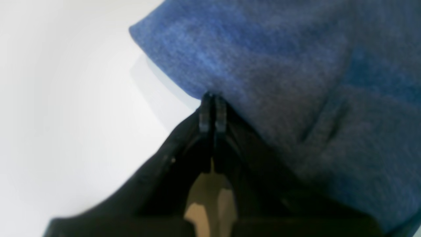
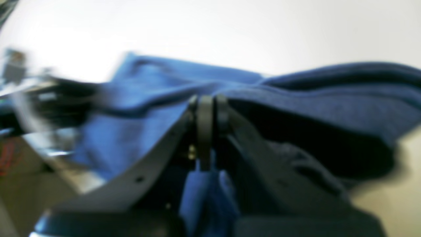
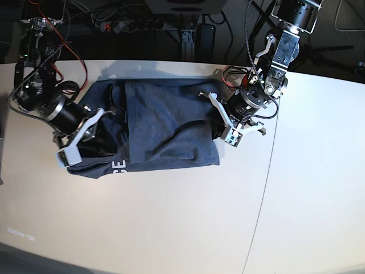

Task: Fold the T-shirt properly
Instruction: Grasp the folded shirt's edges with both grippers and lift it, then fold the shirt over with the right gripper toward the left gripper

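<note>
I should release the T-shirt's folded side from my right gripper on the shirt's opposite edge (image 3: 219, 147) (image 2: 112, 89), next to my left gripper. That folded side is now bunched between the fingers.
The blue-grey T-shirt (image 3: 165, 125) lies partly folded on the white table (image 3: 171, 222), with white letters showing at its front hem (image 3: 118, 166). My left gripper (image 1: 212, 98) is shut at the shirt's edge (image 1: 279, 65), and the cloth there hangs a little above the table. In the base view it (image 3: 221, 127) is at the shirt's right side. My right gripper (image 2: 206, 102) is shut on a fold of the shirt (image 2: 148, 98), with cloth bunched between the fingers. In the base view it (image 3: 85, 137) is at the shirt's left side.
Cables and a power strip (image 3: 128, 24) lie behind the table's back edge. A seam (image 3: 265, 177) runs down the table right of the shirt. The other arm shows blurred at the left of the right wrist view (image 2: 39, 95).
</note>
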Tool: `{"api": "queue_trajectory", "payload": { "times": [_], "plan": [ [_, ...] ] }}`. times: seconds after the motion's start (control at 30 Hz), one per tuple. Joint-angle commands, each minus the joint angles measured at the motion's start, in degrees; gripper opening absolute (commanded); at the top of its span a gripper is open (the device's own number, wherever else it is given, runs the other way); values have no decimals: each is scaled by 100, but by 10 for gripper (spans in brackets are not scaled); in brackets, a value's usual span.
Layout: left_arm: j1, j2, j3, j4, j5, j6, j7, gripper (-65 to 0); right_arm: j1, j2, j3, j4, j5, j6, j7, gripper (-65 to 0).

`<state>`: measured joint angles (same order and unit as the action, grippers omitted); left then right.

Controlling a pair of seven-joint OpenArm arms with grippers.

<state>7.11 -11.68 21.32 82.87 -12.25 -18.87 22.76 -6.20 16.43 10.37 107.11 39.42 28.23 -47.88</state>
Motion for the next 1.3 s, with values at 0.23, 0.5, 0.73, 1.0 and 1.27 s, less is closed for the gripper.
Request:
{"api": "queue_trajectory", "payload": {
  "times": [0.23, 0.5, 0.73, 1.0, 1.27],
  "plan": [
    [-127, 118, 57, -581, 227, 20, 1051, -650, 114, -505, -1287, 144, -452, 457, 393, -650],
    [-136, 118, 57, -581, 223, 20, 1073, -650, 645, -542, -2559, -13, -1790, 452, 568, -650],
    [-140, 118, 57, -581, 221, 22, 1069, -650, 1047, -1016, -3224, -542, -2649, 455, 514, -650],
    [-140, 109, -474, -579, 219, 20, 966, -650, 1056, -1169, -4269, -595, -3637, 452, 455, -650],
    [-138, -501, -1093, -579, -299, 17, 973, -650, 1045, -1169, -4404, -610, -3635, 450, 452, -650]
  ]
}}
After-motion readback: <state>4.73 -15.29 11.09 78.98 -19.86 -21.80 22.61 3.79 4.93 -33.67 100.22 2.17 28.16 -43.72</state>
